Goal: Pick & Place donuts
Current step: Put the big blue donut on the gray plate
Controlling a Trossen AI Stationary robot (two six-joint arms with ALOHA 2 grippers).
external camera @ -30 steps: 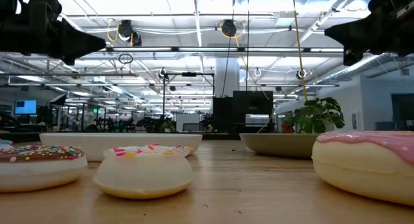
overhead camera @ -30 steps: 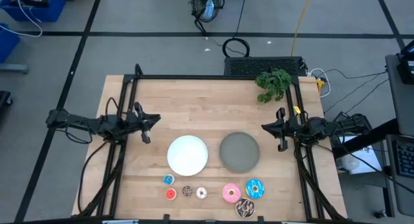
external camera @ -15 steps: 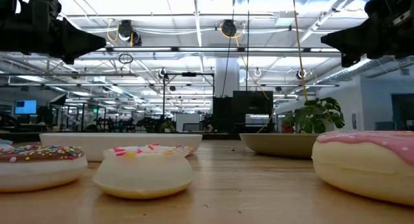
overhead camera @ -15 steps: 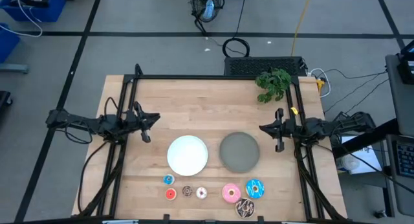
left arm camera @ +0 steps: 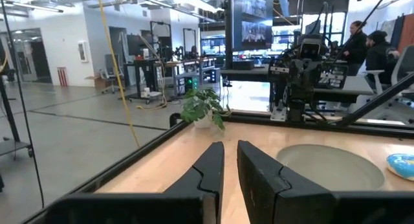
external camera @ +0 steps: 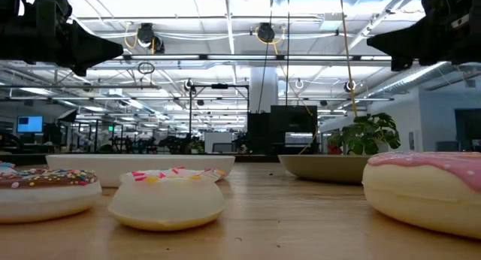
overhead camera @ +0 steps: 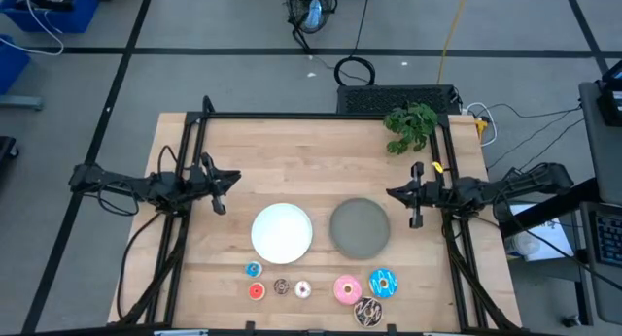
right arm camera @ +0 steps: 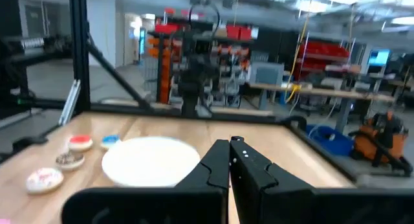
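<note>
My right gripper needs to grip the side of the larger blue donut (overhead camera: 390, 274) facing away from the larger dark brown donut.
Seven toy donuts lie in a row by the table's near edge. The tiny ones are blue (overhead camera: 253, 269), red (overhead camera: 257, 290), brown (overhead camera: 282, 286) and whitish-pink (overhead camera: 302, 289). The larger ones are pink (overhead camera: 347, 289), blue (overhead camera: 382, 283) and dark brown (overhead camera: 367, 312). My left gripper (overhead camera: 230, 181) hovers partly open above the table's left side, far-left of the white plate (overhead camera: 283, 231). My right gripper (overhead camera: 392, 192) hovers shut just right of the grey plate (overhead camera: 360, 227). Both are well above the table and hold nothing.
A small green plant (overhead camera: 410, 125) stands at the far right corner. Black frame rails (overhead camera: 185, 151) run along the left, right and far edges. Bare wood lies between the plates and the far edge. People (left arm camera: 362, 43) show in the room beyond the table.
My right gripper has moved a little toward the table's left, closer to the grey plate, staying high and shut.
</note>
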